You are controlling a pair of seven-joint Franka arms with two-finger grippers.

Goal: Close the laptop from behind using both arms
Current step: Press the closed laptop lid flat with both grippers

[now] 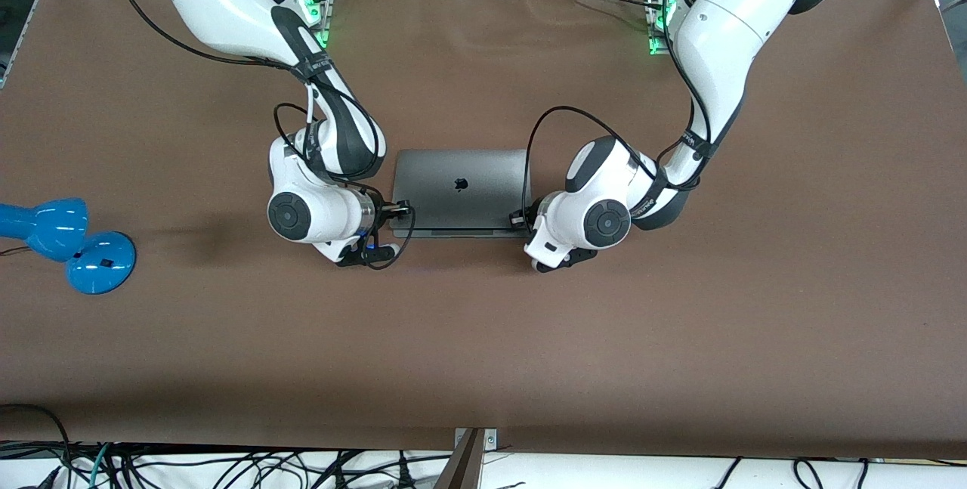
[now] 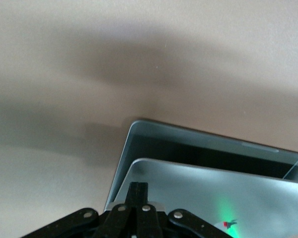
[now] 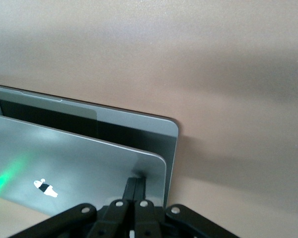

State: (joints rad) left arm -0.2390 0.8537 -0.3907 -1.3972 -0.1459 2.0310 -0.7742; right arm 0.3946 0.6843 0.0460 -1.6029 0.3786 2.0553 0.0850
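Note:
The lid will come to rest lying flat on the space-grey laptop's base [image 1: 461, 193] as my two grippers push it down, before my left gripper opens.
The space-grey laptop [image 1: 461, 187] lies at the table's middle, its lid with the dark apple logo tilted low over the base. A dark gap still shows between lid and base in the left wrist view [image 2: 213, 193] and the right wrist view [image 3: 79, 163]. My left gripper [image 1: 521, 218] is shut, its fingertips [image 2: 139, 187] resting on the lid's corner toward the left arm's end. My right gripper [image 1: 404, 211] is shut, its fingertips [image 3: 135, 182] resting on the lid's corner toward the right arm's end. Neither holds anything.
A blue desk lamp [image 1: 68, 243] lies on the brown table [image 1: 483, 353] at the right arm's end, well away from the laptop. Black cables loop off both wrists beside the laptop's sides.

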